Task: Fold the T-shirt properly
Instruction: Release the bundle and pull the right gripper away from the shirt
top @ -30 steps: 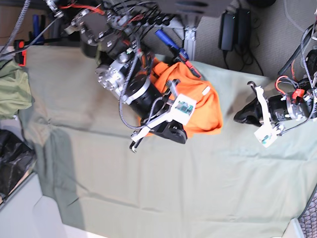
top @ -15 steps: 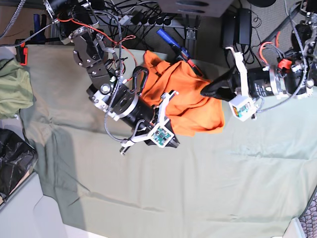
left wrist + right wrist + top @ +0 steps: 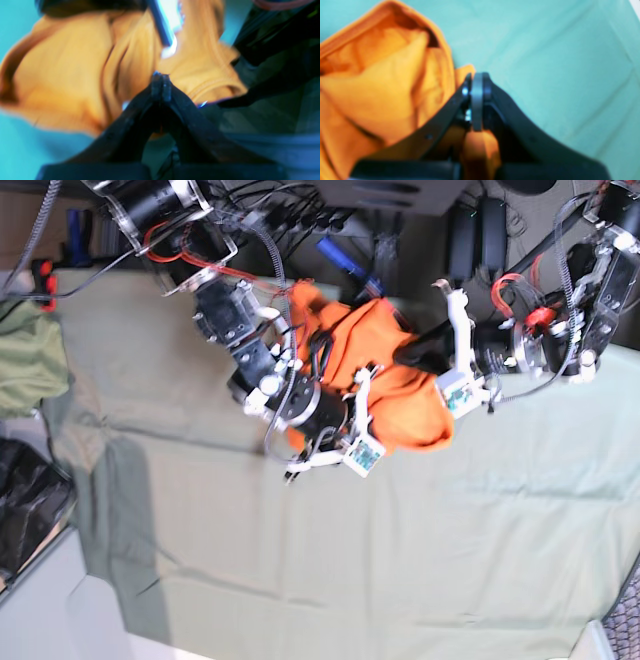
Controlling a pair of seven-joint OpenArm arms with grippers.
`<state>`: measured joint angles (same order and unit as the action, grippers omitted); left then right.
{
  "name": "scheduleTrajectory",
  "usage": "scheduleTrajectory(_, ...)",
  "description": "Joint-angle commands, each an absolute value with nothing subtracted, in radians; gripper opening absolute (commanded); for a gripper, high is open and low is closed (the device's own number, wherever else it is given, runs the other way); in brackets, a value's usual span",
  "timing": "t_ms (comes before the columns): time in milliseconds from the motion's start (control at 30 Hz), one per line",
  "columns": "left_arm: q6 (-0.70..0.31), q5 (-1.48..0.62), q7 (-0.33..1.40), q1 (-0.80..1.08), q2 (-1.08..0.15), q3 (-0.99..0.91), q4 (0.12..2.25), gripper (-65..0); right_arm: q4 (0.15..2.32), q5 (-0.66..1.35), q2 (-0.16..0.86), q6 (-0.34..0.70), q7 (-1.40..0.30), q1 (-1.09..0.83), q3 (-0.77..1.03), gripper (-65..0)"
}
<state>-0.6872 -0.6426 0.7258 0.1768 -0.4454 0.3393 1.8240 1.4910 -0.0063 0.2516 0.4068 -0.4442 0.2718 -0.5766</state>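
My left gripper's shut fingers hover above the orange T-shirt's bunched folds, past its hem, so they should back off and take the hem (image 3: 125, 105) beside the white tag.
The orange T-shirt (image 3: 400, 385) lies bunched at the back middle of the table. It fills the left wrist view (image 3: 62, 82) and the left side of the right wrist view (image 3: 370, 95). My right gripper (image 3: 330, 442) (image 3: 476, 82) is at the shirt's front left edge. Its jaws are shut, with no fabric caught between them. My left gripper (image 3: 408, 358) (image 3: 160, 83) is shut, with its tips above the shirt's far right part. I see no fabric between its tips. Both wrist views are blurred.
A pale sage green cloth (image 3: 400, 560) covers the table. An olive-green bunched garment (image 3: 25, 360) sits at the left edge, with a black bag (image 3: 25, 510) below it. Cables and a blue-handled tool (image 3: 345, 265) lie behind the shirt.
My right arm came down onto the shirt's front left edge. My left gripper moved in from the right over the shirt. The shirt is about as bunched as before.
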Motion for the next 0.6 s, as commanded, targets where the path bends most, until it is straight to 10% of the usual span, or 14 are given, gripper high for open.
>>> scheduleTrajectory(0,-0.698,-0.657,0.707,0.172,-0.468,0.334,1.835,-65.0,1.489,-0.007,0.239,0.469,-0.418,0.310,-0.572,-65.0)
scheduleTrajectory(567,-0.698,-0.697,0.700,0.179,-0.580,0.332,1.824,-65.0,1.414,-0.018,0.199,0.467,-0.397,0.371,-0.567,-65.0)
